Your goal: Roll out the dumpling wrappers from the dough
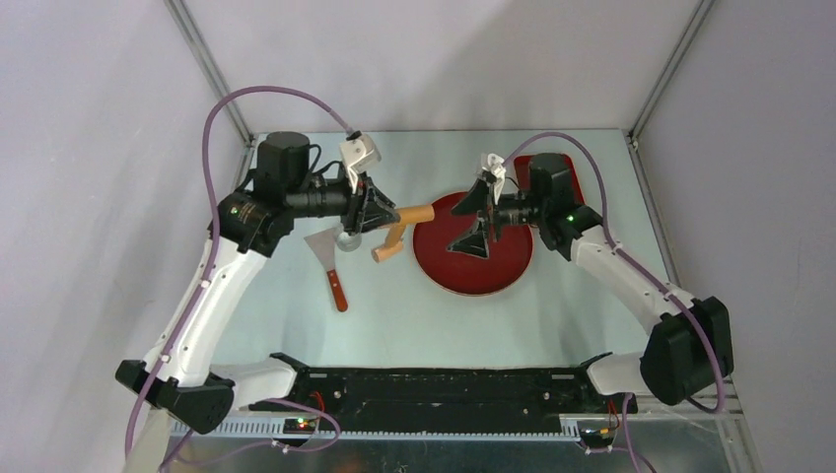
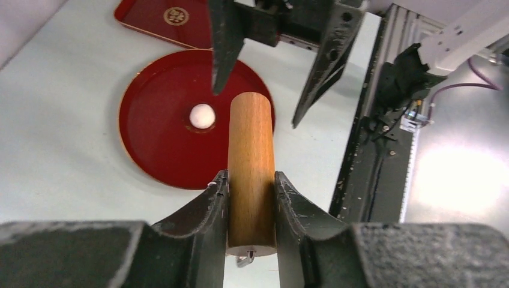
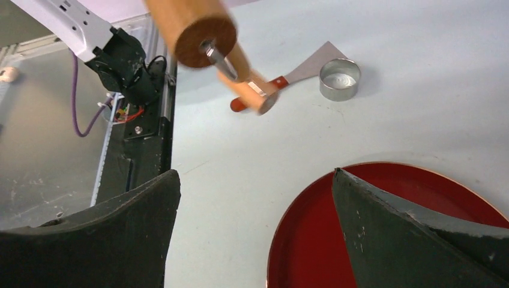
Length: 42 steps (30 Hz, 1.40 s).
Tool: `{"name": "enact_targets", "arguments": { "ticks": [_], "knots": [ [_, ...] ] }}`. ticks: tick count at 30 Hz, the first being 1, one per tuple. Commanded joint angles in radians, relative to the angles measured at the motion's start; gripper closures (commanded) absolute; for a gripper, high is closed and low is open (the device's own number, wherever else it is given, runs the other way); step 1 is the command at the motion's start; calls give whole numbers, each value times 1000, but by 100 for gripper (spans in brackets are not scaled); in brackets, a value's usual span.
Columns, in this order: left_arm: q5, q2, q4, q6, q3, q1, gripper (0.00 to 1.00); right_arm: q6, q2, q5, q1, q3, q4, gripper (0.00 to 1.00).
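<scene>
My left gripper is holding the rolling pin by its long roller. It should put the rolling pin down and take the middle handle point(image 1: 395, 236) before it rolls the dough.
The dough point(image 2: 202, 116) is a small white ball lying near the middle of the round red plate point(image 2: 150, 144). My left gripper point(image 2: 251, 175) is shut on a wooden rolling pin point(image 2: 251, 138), held above the table just left of the plate point(image 1: 473, 276). The pin point(image 1: 416, 212) points toward the right gripper, and a second wooden piece point(image 1: 388, 245) hangs below it. My right gripper point(image 1: 473, 222) is open and empty over the plate's left part, covering the dough in the top view. No dumpling wrappers are in view.
A metal scraper with a red handle point(image 1: 330, 256) and a shiny ring cutter point(image 3: 340, 79) lie on the table left of the plate. A red rectangular tray point(image 2: 156, 18) sits behind the plate at the back right. The black base rail point(image 1: 444, 384) runs along the near edge.
</scene>
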<state>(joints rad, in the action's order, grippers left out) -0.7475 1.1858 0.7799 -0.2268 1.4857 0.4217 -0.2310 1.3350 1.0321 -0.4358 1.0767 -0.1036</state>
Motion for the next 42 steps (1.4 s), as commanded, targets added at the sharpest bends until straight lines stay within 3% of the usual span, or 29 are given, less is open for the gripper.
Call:
{"name": "enact_targets", "arguments": {
  "ticks": [1,4,9,11,13,15,16,17,18,19,26,42],
  "knots": [
    [-60,8,-23,78,20,27,100,173,41,100,-7,-15,228,1],
    [-61,8,-24,76,6,28,100,304,63,145,4,-19,373,1],
    [-53,3,-25,47,-46,31,100,298,88,166,-1,-17,428,1],
    [-6,6,-32,1,-121,32,100,172,76,85,-3,21,270,1],
    [77,3,-43,-83,-208,35,100,-65,43,11,-5,63,-107,1],
    [172,-10,-94,-160,-315,40,91,-299,-2,-59,4,71,-273,1],
    [238,-11,-114,-178,-384,45,79,-320,-27,-69,12,70,-299,1],
    [266,1,-145,-203,-412,53,73,-324,-37,-69,35,70,-326,1],
    [333,14,-158,-209,-448,57,61,-323,-53,-64,46,69,-334,1],
    [367,53,-170,-205,-459,64,58,-319,-62,-70,63,67,-344,1],
    [659,218,-205,-187,-506,80,49,-377,-141,-182,107,27,-365,1],
    [710,420,-219,-198,-488,53,46,-359,-204,-130,144,-72,-290,1]
  ]
}}
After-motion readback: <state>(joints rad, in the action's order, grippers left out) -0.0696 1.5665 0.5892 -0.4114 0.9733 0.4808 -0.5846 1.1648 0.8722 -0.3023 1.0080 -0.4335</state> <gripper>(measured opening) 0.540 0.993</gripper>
